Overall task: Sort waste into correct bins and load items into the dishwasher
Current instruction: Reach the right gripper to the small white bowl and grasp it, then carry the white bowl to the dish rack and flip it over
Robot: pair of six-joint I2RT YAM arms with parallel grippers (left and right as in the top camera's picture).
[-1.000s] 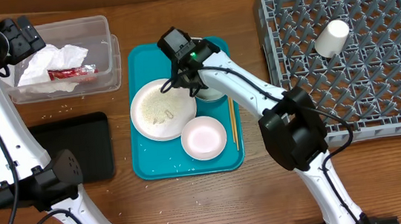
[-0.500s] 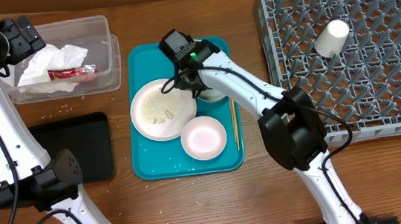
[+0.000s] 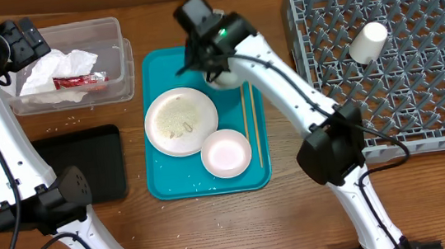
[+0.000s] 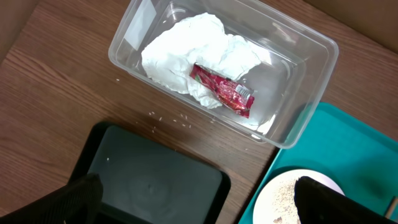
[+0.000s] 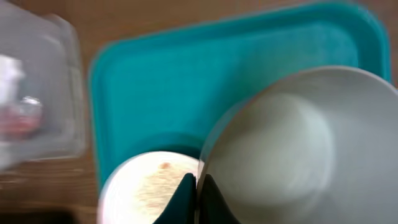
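Note:
The white bowl, now lifted above the teal tray, will go down in the grey dish rack, just on the near side of the white cup (image 3: 369, 91), as I set it there with my right gripper.
My right gripper (image 5: 196, 190) is shut on the rim of the white bowl (image 5: 292, 143) and holds it lifted above the teal tray (image 3: 175, 183); the bowl shows in the overhead view (image 3: 226, 78) under the arm. The large white plate (image 3: 181, 121) with rice and scraps, the smaller white dish (image 3: 226, 153) and the chopsticks (image 3: 249, 126) lie on the tray. The white cup (image 3: 368, 42) lies in the grey dish rack (image 3: 405, 130). The clear tub (image 4: 298, 93) holds the crumpled napkin (image 4: 180, 59) and red wrapper (image 4: 222, 91). My left gripper (image 4: 199, 205) is open above the left end of the clear tub.
Loose rice grains (image 4: 168, 115) lie on the wooden table between the tub and the black tray. The dish rack fills the right side. The teal tray sits mid-table between the bins and the rack.
My right gripper has lifted the white bowl off the teal tray and moved it toward the tray's far edge. The chopsticks now show fully. The left arm has not moved.

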